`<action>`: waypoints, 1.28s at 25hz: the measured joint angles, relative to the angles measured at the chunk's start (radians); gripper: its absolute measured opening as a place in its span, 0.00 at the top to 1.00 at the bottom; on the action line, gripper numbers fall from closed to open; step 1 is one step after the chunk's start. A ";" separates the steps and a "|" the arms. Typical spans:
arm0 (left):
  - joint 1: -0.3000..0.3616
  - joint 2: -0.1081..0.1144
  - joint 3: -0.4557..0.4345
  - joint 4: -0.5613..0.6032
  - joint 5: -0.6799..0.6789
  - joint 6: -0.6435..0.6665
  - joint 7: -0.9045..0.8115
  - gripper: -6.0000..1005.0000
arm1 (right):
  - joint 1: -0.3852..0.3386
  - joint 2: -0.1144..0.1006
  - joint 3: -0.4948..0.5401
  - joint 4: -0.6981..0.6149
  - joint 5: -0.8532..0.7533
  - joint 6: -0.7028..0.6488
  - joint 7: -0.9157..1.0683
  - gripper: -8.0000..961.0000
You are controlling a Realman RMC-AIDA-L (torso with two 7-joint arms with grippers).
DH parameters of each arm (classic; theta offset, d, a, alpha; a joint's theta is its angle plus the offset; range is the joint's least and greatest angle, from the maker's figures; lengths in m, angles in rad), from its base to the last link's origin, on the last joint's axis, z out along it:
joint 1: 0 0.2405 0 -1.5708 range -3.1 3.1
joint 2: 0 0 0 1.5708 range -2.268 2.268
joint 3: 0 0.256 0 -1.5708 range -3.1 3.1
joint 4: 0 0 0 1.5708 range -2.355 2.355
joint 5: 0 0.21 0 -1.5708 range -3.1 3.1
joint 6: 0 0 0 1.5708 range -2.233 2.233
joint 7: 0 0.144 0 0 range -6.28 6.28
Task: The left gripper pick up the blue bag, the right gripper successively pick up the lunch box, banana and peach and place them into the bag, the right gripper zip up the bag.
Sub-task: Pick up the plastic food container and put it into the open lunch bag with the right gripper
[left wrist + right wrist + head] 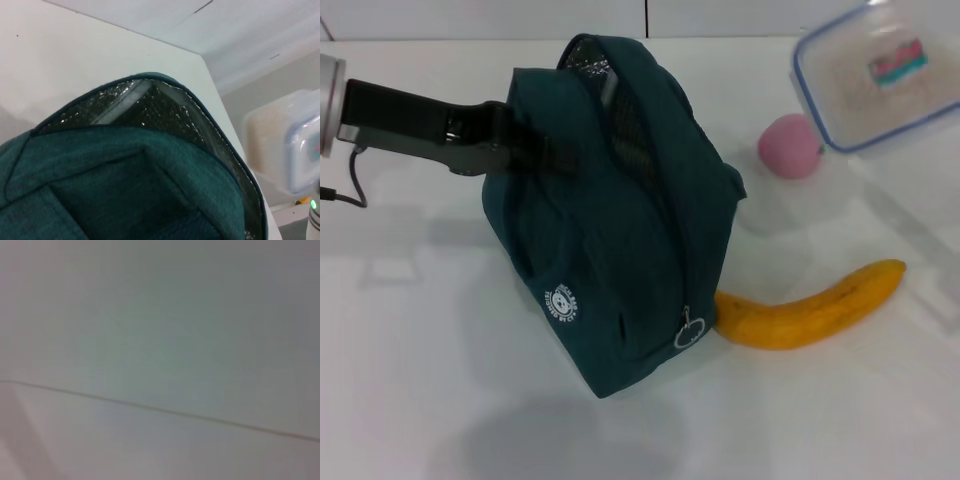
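Note:
The lunch box will leave my right gripper inside the unzipped opening of the blue bag [626,128], past the silver lining.
The blue bag [620,210] hangs tilted, its bottom corner on the white table [410,330]. My left gripper [505,140] reaches in from the left and is shut on the bag's handle. The top is unzipped, and the silver lining [150,107] shows in the left wrist view. The lunch box [880,75] appears at the top right, large and seemingly raised off the table; what holds it is out of view. It also shows as the lunch box [287,145] beyond the bag's mouth. The peach [789,146] lies right of the bag, and the banana [810,305] touches its lower right side. The right gripper is out of view.
A ring zip pull [688,333] dangles at the bag's lower front, near the round white logo [562,300]. A silver cylinder with a green light [314,220] shows at the left wrist view's edge. The right wrist view shows only a pale surface with a seam [160,410].

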State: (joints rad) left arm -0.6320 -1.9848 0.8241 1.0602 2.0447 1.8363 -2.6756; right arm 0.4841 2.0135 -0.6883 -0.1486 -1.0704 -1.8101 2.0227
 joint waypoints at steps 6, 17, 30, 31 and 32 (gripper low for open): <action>-0.033 -0.001 0.003 -0.036 0.007 0.000 0.012 0.96 | 0.101 0.014 -0.009 0.021 0.025 -0.056 0.025 0.89; -0.116 0.000 0.015 -0.121 0.012 -0.003 0.065 0.95 | 0.268 0.014 -0.028 0.057 0.018 0.004 0.012 0.89; -0.129 0.001 0.015 -0.135 0.013 -0.011 0.115 0.96 | 0.335 0.014 -0.127 0.071 0.017 0.160 -0.016 0.89; -0.129 0.001 0.015 -0.135 0.013 -0.011 0.115 0.96 | 0.340 0.014 -0.128 0.073 0.016 0.160 -0.017 0.89; -0.129 0.001 0.015 -0.135 0.013 -0.011 0.115 0.95 | 0.344 0.014 -0.129 0.076 0.016 0.159 -0.021 0.89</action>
State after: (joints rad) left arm -0.7608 -1.9842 0.8391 0.9249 2.0573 1.8251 -2.5608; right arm 0.8281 2.0278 -0.8173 -0.0729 -1.0546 -1.6507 2.0021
